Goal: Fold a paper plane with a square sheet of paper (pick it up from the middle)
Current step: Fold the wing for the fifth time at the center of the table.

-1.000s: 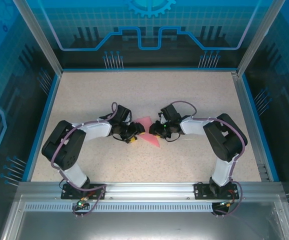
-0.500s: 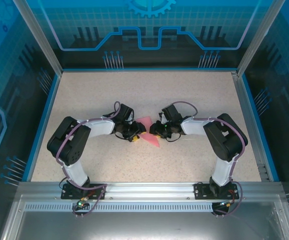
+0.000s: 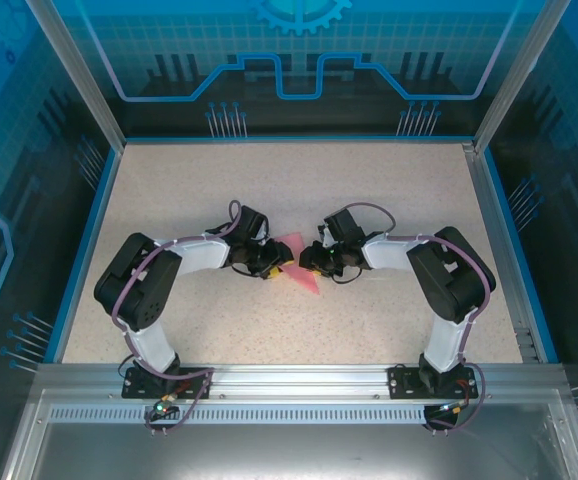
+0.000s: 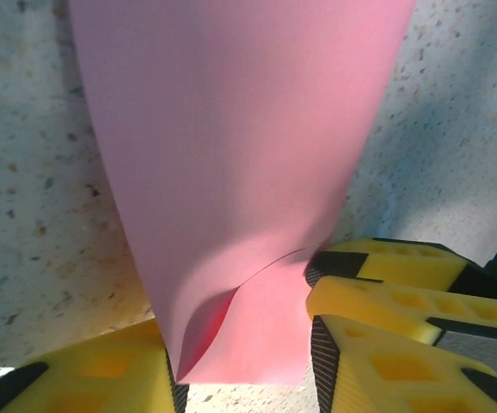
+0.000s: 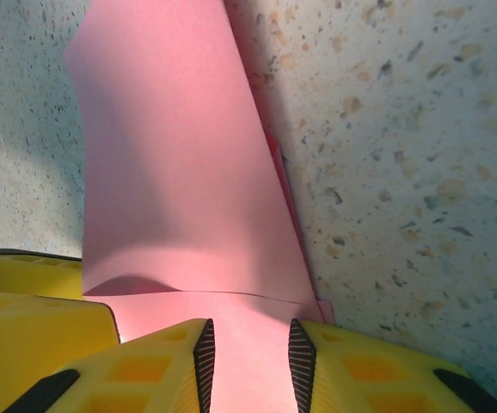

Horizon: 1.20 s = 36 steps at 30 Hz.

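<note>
The pink sheet lies flat under both fingers of the robot's right gripper, so that gripper should turn and pinch the sheet's edge point(image 5: 89, 280) beside the left gripper.
The pink sheet of paper point(image 3: 294, 247) lies folded into a narrow tapering dart on the table's middle, its point toward the near right. My left gripper point(image 3: 271, 267) meets it from the left. In the left wrist view the paper's point(image 4: 240, 155) blunt end sits between that gripper's point(image 4: 247, 366) yellow fingers, jaws apart, a loose flap curling up by the left pad. My right gripper point(image 3: 308, 262) comes from the right. Its point(image 5: 250, 344) fingers rest low over the paper point(image 5: 180, 172), jaws a little apart, gripping nothing.
The speckled table point(image 3: 299, 190) is walled by a blue rim and aluminium posts. Both grippers crowd together: a right-gripper finger point(image 4: 386, 262) shows in the left wrist view, and a left-gripper finger point(image 5: 33, 301) in the right wrist view.
The left arm's elbow has swung right and its jaws have narrowed around the paper's end. The right arm and the paper have stayed put.
</note>
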Each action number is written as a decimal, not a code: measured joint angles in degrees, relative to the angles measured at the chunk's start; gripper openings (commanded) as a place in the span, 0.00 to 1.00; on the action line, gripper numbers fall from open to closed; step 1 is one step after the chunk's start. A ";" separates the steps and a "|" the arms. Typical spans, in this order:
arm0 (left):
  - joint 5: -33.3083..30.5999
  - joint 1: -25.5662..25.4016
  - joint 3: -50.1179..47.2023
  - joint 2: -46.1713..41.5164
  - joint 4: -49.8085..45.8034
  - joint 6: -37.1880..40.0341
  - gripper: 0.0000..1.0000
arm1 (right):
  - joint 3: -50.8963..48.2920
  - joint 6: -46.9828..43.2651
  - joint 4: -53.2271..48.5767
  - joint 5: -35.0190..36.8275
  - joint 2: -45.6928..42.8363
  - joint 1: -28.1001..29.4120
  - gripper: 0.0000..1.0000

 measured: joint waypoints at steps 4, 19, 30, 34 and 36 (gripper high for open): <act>0.02 0.00 -0.13 -0.31 1.29 0.00 0.37 | 0.00 -0.04 0.02 0.00 0.04 -0.02 0.33; -0.24 -0.13 -0.04 -0.28 -0.02 0.02 0.03 | -4.11 -10.75 3.54 2.82 -4.70 -0.04 0.62; -1.31 -1.55 2.71 -0.31 -5.31 -0.13 0.02 | -12.63 -32.44 7.45 17.84 -19.15 6.40 0.57; -1.53 -1.55 3.48 -0.31 -6.86 -0.24 0.02 | -16.04 -40.22 11.15 21.44 -19.61 9.22 0.59; -1.55 -1.55 3.78 -0.31 -7.41 -0.24 0.02 | -17.51 -44.04 13.51 22.32 -19.54 10.97 0.60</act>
